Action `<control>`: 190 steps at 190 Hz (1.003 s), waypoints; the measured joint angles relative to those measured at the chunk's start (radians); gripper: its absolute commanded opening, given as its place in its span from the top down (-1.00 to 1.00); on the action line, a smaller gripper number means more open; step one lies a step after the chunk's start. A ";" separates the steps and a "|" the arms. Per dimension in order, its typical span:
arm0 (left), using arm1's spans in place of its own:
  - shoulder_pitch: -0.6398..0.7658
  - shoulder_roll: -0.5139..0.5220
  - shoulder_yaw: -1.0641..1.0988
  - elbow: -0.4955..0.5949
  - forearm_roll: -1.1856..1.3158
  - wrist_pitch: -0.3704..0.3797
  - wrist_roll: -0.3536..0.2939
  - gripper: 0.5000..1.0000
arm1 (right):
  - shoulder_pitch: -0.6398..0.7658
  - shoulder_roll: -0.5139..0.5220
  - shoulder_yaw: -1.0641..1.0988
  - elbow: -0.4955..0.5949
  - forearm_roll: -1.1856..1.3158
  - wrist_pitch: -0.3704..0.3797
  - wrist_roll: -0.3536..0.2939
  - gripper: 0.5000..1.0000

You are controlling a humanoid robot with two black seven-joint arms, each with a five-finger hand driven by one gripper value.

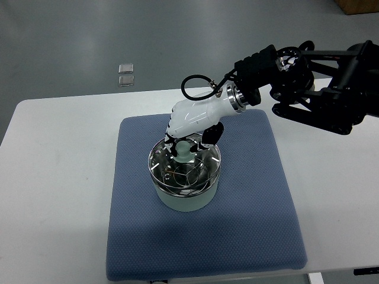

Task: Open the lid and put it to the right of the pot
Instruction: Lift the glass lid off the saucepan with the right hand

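Next, I release the glass lid with my right gripper on the bare blue mat (247,152) beside the pot, toward the mat's far corner.
A pale green pot (185,200) stands on the blue mat (249,201) with a glass lid (192,171) on top of it. The lid has a pale green knob (183,149) at its middle. My right hand (188,142) comes in from the upper right and reaches down over the lid. Its white palm sits above the knob and its dark fingertips (211,137) curl around the knob. The lid still rests on the pot rim.
The blue mat lies on a white table (59,177). Two small silvery squares (126,74) lie on the grey floor beyond the table's far edge. The right arm's dark links (320,83) span the upper right. Bare mat lies to the pot's right.
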 measured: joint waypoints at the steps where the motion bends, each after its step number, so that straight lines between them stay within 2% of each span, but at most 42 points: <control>1: 0.000 0.000 0.000 0.000 0.000 0.000 0.000 -1.00 | 0.000 0.000 0.000 0.000 0.000 0.000 0.000 1.00; 47: 0.000 0.000 0.000 0.000 0.000 0.000 0.000 -1.00 | 0.002 -0.008 0.028 -0.005 0.004 0.000 0.000 1.00; 79: 0.000 0.000 0.000 0.000 0.000 0.000 -0.001 -1.00 | 0.006 -0.024 0.064 -0.046 0.026 0.003 0.000 1.00; 149: 0.000 0.000 0.000 0.000 0.000 0.000 -0.001 -1.00 | -0.030 -0.148 0.087 -0.196 0.056 -0.031 0.000 1.00; 190: 0.000 0.000 0.000 0.000 0.000 0.000 0.000 -1.00 | -0.103 -0.204 0.077 -0.219 0.057 -0.077 0.000 1.00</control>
